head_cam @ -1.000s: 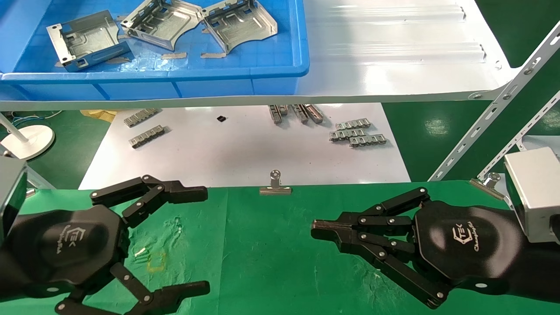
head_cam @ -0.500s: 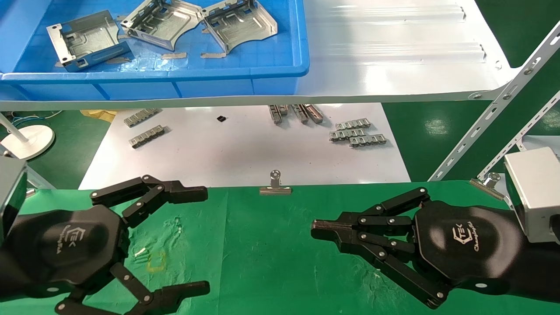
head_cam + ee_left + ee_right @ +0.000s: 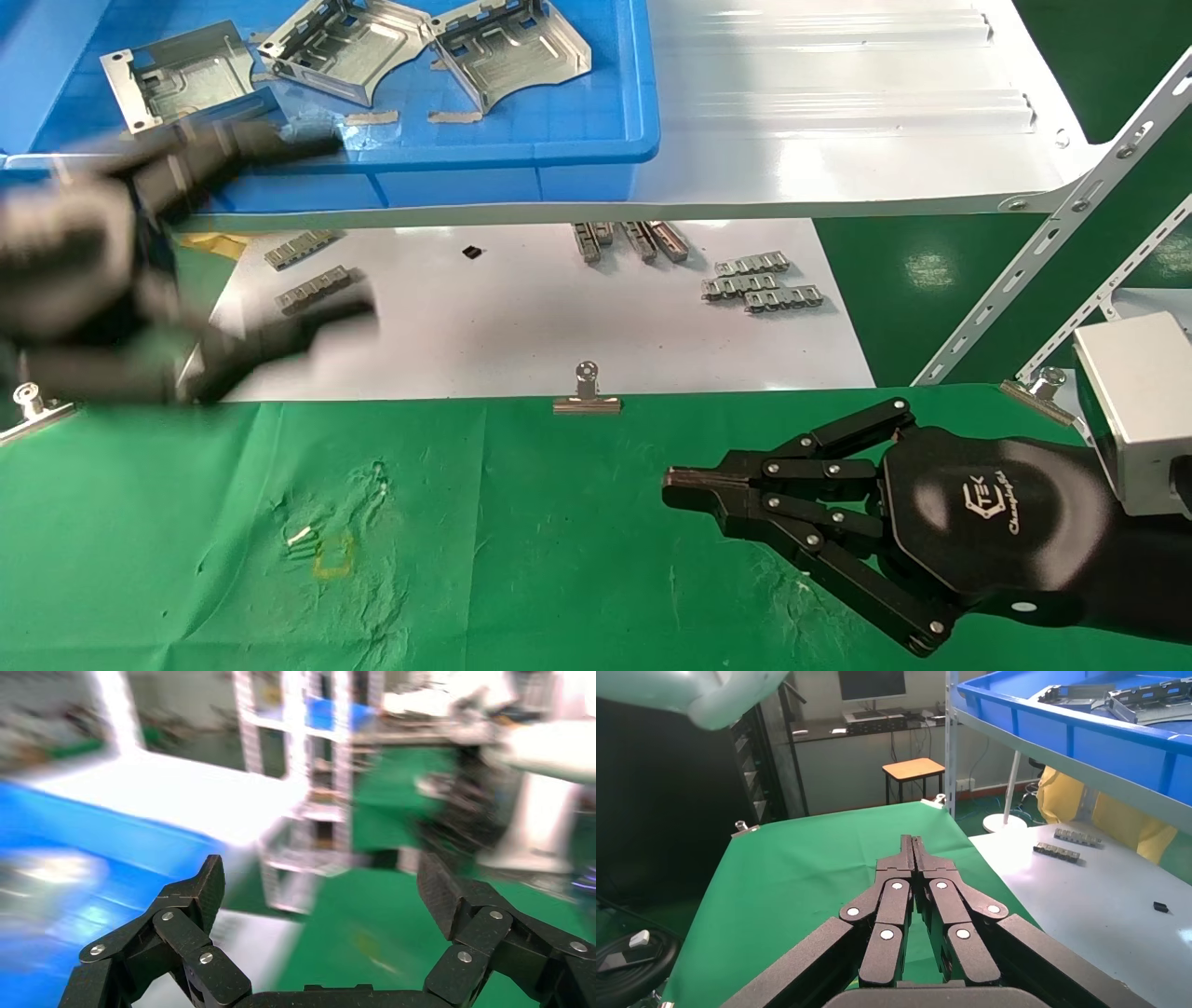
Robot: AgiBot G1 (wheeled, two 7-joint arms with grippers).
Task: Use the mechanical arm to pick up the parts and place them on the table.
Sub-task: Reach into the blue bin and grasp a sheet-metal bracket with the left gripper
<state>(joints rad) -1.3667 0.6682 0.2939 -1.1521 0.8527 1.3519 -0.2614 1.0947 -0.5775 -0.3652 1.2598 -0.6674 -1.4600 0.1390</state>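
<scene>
The middle silver part in the blue bin is next for my left gripper, which should go to it and close on its narrow folded edge [image 3: 299, 30], opposite its curved edge.
Three shiny silver parts lie in the blue bin [image 3: 419, 154] on the shelf: one at the left [image 3: 182, 79], one in the middle [image 3: 340, 47] and one at the right [image 3: 512, 47]. My left gripper [image 3: 345, 228] is blurred, raised at the far left in front of the bin, open and empty; its upper finger reaches the bin's front rim below the left part. In the left wrist view it [image 3: 320, 881] is wide open. My right gripper [image 3: 672, 489] rests shut and empty over the green table [image 3: 559, 540]. It also shows shut in the right wrist view [image 3: 912, 843].
The bin stands on a glossy white shelf [image 3: 838, 121]. Below it a white board [image 3: 521, 317] carries small grey metal strips [image 3: 759, 284]. A binder clip [image 3: 587, 396] holds the cloth's far edge. Slanted white shelf braces [image 3: 1052, 233] stand at the right.
My left gripper has lifted off the green table and swung up toward the blue bin, staying open. The right arm has not moved.
</scene>
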